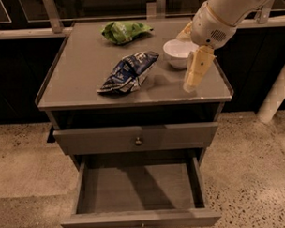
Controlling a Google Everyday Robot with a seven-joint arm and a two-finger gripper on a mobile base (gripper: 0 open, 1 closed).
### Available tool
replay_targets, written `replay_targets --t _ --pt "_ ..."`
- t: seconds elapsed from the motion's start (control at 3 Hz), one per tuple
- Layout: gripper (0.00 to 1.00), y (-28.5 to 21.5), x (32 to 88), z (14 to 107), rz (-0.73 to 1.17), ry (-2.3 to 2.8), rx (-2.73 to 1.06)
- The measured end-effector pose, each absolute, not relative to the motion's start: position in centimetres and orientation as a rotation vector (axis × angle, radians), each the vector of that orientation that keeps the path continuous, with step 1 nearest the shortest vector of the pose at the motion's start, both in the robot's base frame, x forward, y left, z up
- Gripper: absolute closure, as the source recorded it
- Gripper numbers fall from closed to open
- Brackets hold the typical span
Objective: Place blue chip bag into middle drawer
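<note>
The robot's gripper needs to close on the blue chip bag's back end (150,60), which is the end closest to the white bowl.
The blue chip bag (129,71) lies flat on the grey cabinet top (80,76), near its middle. My gripper (192,81) points down over the right front part of the top, just in front of the white bowl (177,52) and to the right of the bag, apart from it. It holds nothing that I can see. The middle drawer (140,188) is pulled out below, and its flat grey floor holds nothing.
A green foil snack bag (125,31) lies at the back of the top. A closed drawer front with a round metal knob (138,141) sits above the open drawer. A white post (275,99) stands at the right, on speckled floor.
</note>
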State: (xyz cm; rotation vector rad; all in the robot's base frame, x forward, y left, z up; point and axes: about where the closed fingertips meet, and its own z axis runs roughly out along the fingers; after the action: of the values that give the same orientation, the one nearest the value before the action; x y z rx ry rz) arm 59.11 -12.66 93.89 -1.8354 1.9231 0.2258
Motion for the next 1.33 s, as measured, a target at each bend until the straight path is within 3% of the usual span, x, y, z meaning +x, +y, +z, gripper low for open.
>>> replay_targets --t 1.33 --pt "0.0 -8.7 67.9 90.2 0.418 1.804 -1.691"
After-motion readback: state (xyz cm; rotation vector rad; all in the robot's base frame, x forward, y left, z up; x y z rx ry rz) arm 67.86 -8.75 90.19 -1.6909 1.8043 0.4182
